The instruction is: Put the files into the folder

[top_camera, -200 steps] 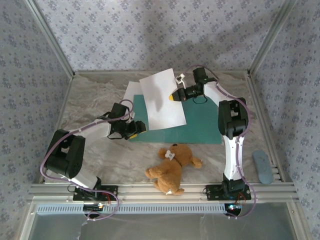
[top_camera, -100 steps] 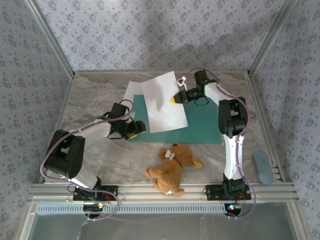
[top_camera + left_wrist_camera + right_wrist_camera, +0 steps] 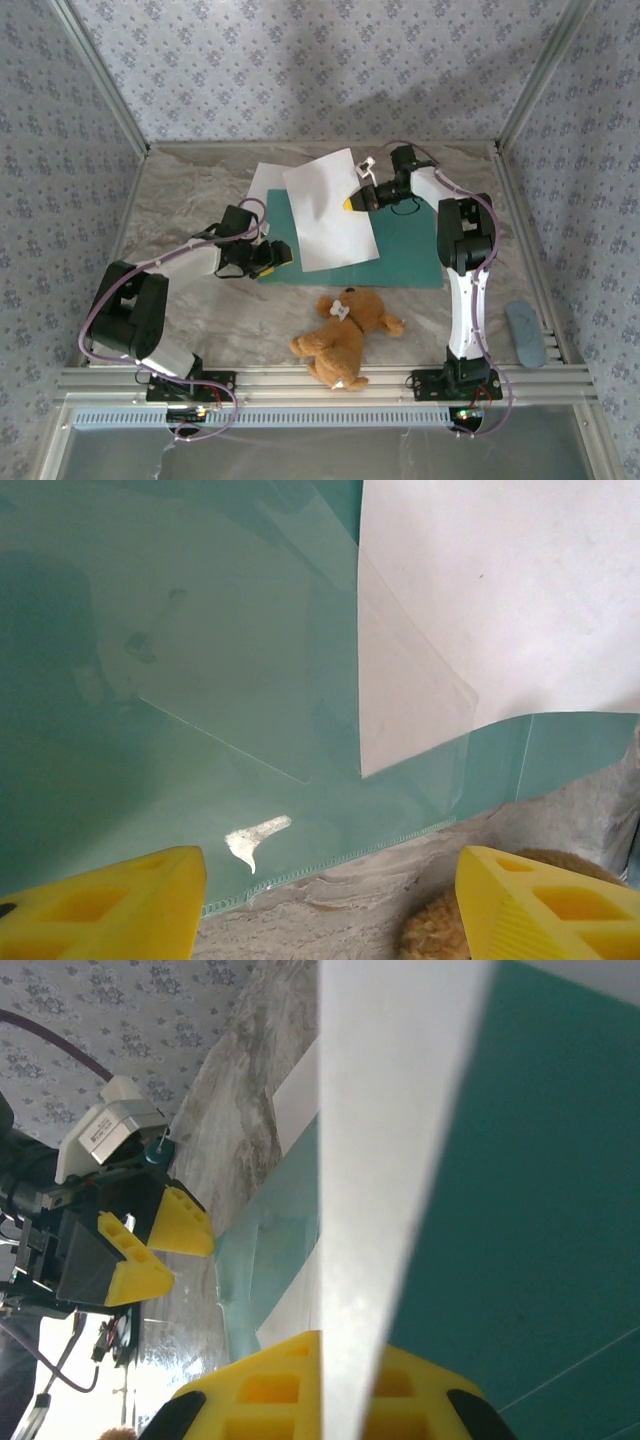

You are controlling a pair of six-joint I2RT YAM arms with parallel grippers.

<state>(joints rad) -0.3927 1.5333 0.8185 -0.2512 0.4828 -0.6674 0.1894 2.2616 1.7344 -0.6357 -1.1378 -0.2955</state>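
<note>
The robot's right gripper will release the white file on the teal folder's half [image 3: 312,228] next to the left gripper.
The teal folder [image 3: 405,245] lies open on the table. My right gripper [image 3: 354,203] is shut on the right edge of one white file [image 3: 330,210], which hangs tilted over the folder's left half. In the right wrist view this sheet [image 3: 400,1110] runs edge-on between the yellow fingers [image 3: 265,1385], above the folder [image 3: 540,1210]. A second file [image 3: 264,185] lies flat behind, partly under the first. My left gripper [image 3: 277,256] stands open at the folder's near-left edge. Its fingers [image 3: 100,900] straddle the folder's border [image 3: 200,680], below the sheet's corner [image 3: 500,600].
A brown teddy bear [image 3: 345,335] lies on the table just in front of the folder, its fur [image 3: 450,935] close to my left gripper. A blue-grey flat object [image 3: 524,335] rests by the right frame rail. Patterned walls and metal posts enclose the table.
My right gripper has shifted slightly nearer and to the right, carrying the white sheet further over the folder. The left arm has stayed still.
</note>
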